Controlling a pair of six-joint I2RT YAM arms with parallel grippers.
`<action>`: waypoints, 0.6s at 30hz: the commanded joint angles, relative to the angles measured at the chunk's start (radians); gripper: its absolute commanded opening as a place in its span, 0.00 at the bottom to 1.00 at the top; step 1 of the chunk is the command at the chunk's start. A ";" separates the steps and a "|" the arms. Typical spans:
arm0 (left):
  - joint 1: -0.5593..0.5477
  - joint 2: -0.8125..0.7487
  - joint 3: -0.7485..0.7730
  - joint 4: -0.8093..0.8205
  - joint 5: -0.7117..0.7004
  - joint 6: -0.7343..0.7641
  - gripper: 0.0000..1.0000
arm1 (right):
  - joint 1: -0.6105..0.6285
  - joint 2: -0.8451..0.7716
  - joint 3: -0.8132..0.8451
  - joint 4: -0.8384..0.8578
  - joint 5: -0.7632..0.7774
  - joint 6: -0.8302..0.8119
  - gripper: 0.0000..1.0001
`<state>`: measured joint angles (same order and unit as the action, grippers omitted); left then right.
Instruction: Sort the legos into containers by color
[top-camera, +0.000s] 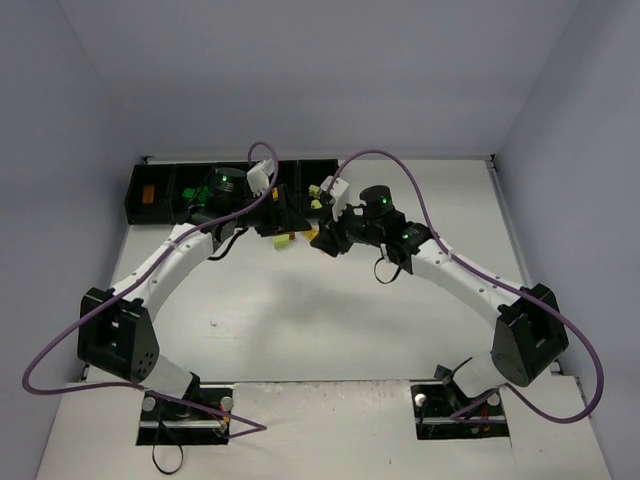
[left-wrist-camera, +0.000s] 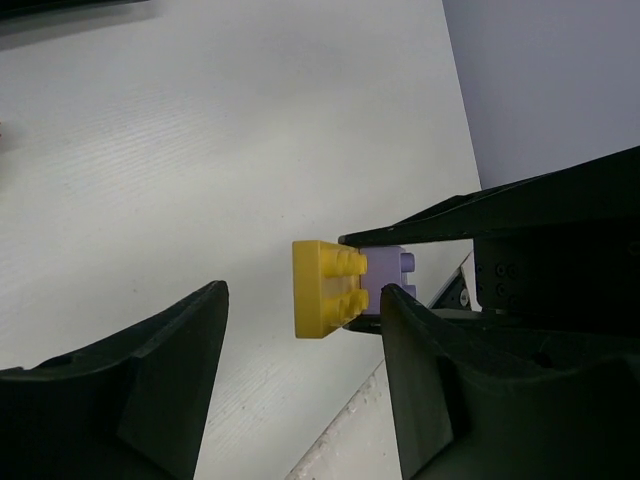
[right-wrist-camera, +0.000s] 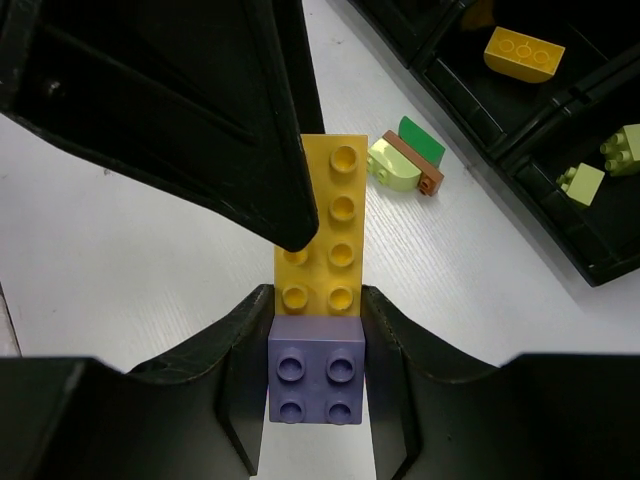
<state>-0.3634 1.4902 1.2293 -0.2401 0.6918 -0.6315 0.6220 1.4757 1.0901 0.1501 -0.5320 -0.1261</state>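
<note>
I need to open my right gripper, which clamps across the seam of the lilac and yellow bricks, and grip only the lilac brick (right-wrist-camera: 316, 380), but only after my left gripper, still open around the yellow one, has closed on it.
My right gripper (right-wrist-camera: 317, 297) is shut on a lilac brick (right-wrist-camera: 315, 370) that is stuck onto a long yellow brick (right-wrist-camera: 335, 215), and holds the pair above the table. In the left wrist view the same yellow brick (left-wrist-camera: 325, 288), with the lilac brick (left-wrist-camera: 390, 272) beyond it, reaches between the jaws of my left gripper (left-wrist-camera: 302, 295), which stand open and hold nothing. One left finger (right-wrist-camera: 200, 100) overlaps the yellow brick's far end. The containers (top-camera: 135, 190) run along the table's far left edge. Both grippers meet just in front of the row, left gripper (top-camera: 283, 215) and right gripper (top-camera: 325, 240).
A lime brick (right-wrist-camera: 392, 165), a brown one (right-wrist-camera: 415, 168) and a dark green one (right-wrist-camera: 422, 140) lie together on the table beside the bins' front wall (right-wrist-camera: 540, 215). One bin holds an orange-yellow brick (right-wrist-camera: 523, 52); its neighbour holds lime bricks (right-wrist-camera: 582, 183).
</note>
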 joint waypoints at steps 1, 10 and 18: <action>-0.019 -0.048 0.025 0.041 0.015 0.003 0.54 | 0.016 -0.051 0.044 0.074 -0.029 -0.009 0.00; -0.039 -0.047 0.016 0.078 0.045 -0.033 0.00 | 0.025 -0.051 0.036 0.080 -0.008 0.003 0.00; -0.039 -0.085 0.025 0.010 -0.060 0.035 0.00 | 0.025 -0.051 0.028 0.054 0.027 0.013 0.70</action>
<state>-0.3939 1.4643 1.2282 -0.2363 0.6720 -0.6456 0.6426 1.4742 1.0901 0.1486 -0.5163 -0.1177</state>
